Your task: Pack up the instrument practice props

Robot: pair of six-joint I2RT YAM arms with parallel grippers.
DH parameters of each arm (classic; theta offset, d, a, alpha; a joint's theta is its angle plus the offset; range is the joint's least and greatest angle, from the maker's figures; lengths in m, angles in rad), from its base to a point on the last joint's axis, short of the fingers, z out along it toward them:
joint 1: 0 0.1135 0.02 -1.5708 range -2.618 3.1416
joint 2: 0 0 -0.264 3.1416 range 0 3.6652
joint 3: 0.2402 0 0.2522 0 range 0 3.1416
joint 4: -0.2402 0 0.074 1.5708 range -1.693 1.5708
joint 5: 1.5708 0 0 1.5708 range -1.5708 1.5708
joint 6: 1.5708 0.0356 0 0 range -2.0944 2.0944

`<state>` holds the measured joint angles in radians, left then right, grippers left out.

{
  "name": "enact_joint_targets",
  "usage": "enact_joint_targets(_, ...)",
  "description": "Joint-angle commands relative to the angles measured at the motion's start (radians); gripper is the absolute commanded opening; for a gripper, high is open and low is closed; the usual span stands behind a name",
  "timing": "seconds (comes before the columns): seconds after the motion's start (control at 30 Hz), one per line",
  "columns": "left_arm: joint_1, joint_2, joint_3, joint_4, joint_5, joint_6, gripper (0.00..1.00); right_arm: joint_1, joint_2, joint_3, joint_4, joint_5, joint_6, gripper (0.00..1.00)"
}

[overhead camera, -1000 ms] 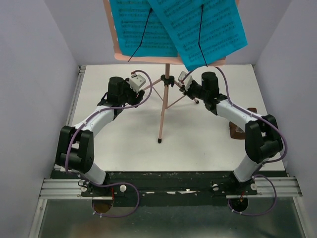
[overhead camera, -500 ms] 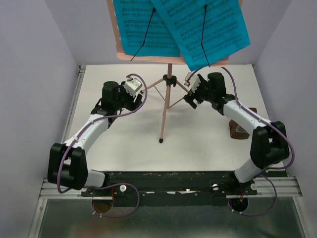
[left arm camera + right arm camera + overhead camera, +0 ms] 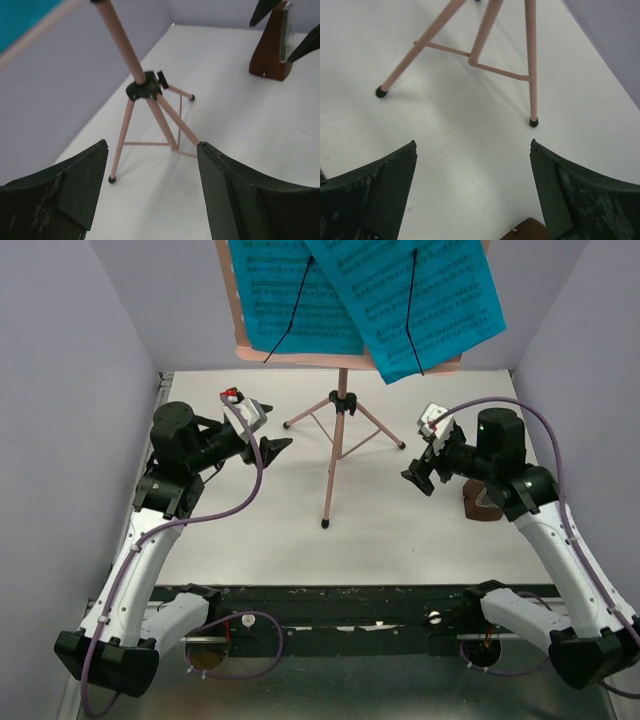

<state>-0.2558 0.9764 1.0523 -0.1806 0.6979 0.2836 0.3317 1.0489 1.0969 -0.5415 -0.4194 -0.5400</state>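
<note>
My left gripper will next move to the slanted blue music sheet that overlaps the other one and close on the slanted sheet's edge (image 3: 371,348) near its bottom corner.
The salmon-pink music stand (image 3: 334,455) stands upright on its tripod at mid-table. Bright blue music sheets (image 3: 360,300) rest on its desk at the top of the overhead view. My left gripper (image 3: 277,444) hovers left of the pole, open and empty. In the left wrist view its jaws (image 3: 152,145) frame the tripod hub (image 3: 145,91) from a distance. My right gripper (image 3: 414,478) is open and empty to the right of the pole. The brown metronome (image 3: 482,503) stands just behind it, partly hidden by the arm. Its top (image 3: 530,233) shows at the bottom edge of the right wrist view, near the jaws (image 3: 472,145).
Lilac walls close in the white table (image 3: 250,530) on the left, right and back. The tripod's three feet spread over the middle, one foot (image 3: 533,122) ahead of my right jaws. A black rail (image 3: 340,600) runs along the near edge.
Both arms have drawn back from the stand's hub, the left one leftward and the right one rightward and nearer. The right jaws have gone from shut to open.
</note>
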Motion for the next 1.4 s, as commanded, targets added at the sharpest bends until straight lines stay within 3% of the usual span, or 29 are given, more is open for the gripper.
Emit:
enact_joint_targets(0.0, -0.023, 0.033, 0.201, 0.026, 0.221, -0.111, 0.81, -0.005, -0.110, 0.136, -0.343, -0.200, 0.069, 1.00)
enact_joint_targets(0.07, -0.040, 0.060, 0.253, 0.123, 0.267, -0.209, 0.81, -0.005, -0.130, 0.226, -0.386, -0.232, 0.092, 1.00)
enact_joint_targets(0.23, -0.106, 0.166, 0.304, 0.436, 0.258, -0.542, 0.83, -0.005, -0.054, 0.501, -0.295, -0.292, 0.141, 1.00)
enact_joint_targets(0.43, -0.187, 0.301, 0.391, 0.535, 0.163, -0.627, 0.85, -0.005, 0.118, 0.814, -0.166, -0.400, 0.271, 0.98)
enact_joint_targets(0.7, -0.227, 0.482, 0.560, 0.491, 0.034, -0.736, 0.85, -0.005, 0.233, 0.879, 0.098, -0.352, 0.446, 0.97)
enact_joint_targets(1.17, -0.243, 0.627, 0.647, 0.515, 0.003, -0.837, 0.84, -0.005, 0.310, 0.879, 0.163, -0.279, 0.436, 0.96)
enact_joint_targets(1.37, -0.255, 0.668, 0.687, 0.546, 0.018, -0.857, 0.77, -0.005, 0.342, 0.860, 0.190, -0.286, 0.457, 0.96)
